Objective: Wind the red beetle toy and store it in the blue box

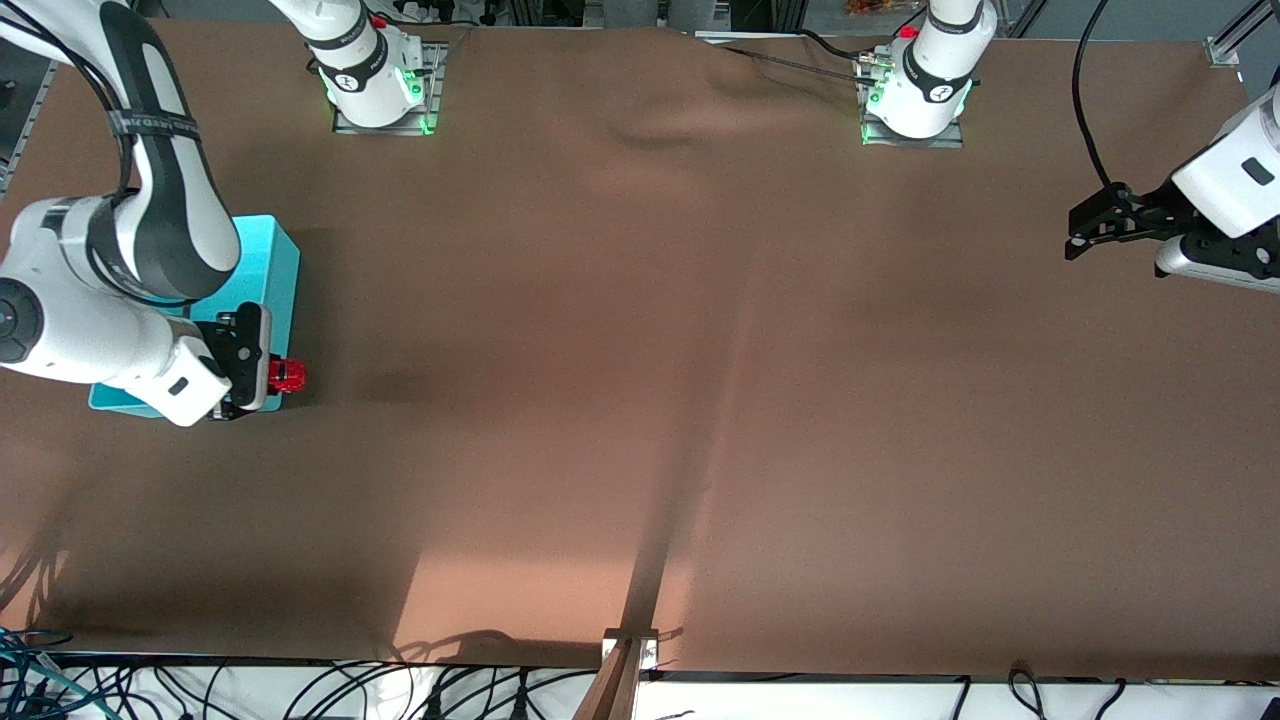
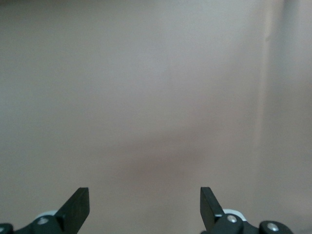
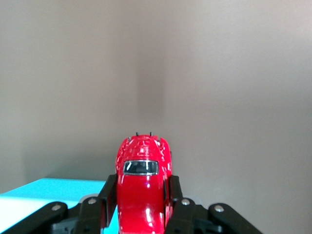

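Observation:
Next, my right gripper sets the red beetle toy down inside the blue box's end (image 1: 238,270) that is nearest to my arms' bases.
My right gripper (image 1: 268,375) is shut on the red beetle toy (image 1: 287,376), held in the air over the corner of the blue box (image 1: 268,268) that lies nearest the front camera. In the right wrist view the glossy red beetle toy (image 3: 143,187) sits clamped between the two black fingers (image 3: 106,197), its dark window showing, with the blue box's rim (image 3: 48,187) beside it. The right arm covers much of the box. My left gripper (image 1: 1085,232) waits open over the table's left-arm end, and the left gripper (image 2: 145,202) has only brown cloth between its fingertips.
A brown cloth (image 1: 640,400) covers the table, with folds near the arm bases and a crease down the middle. A small bracket (image 1: 630,645) stands at the table edge nearest the front camera. Cables (image 1: 300,690) hang below that edge.

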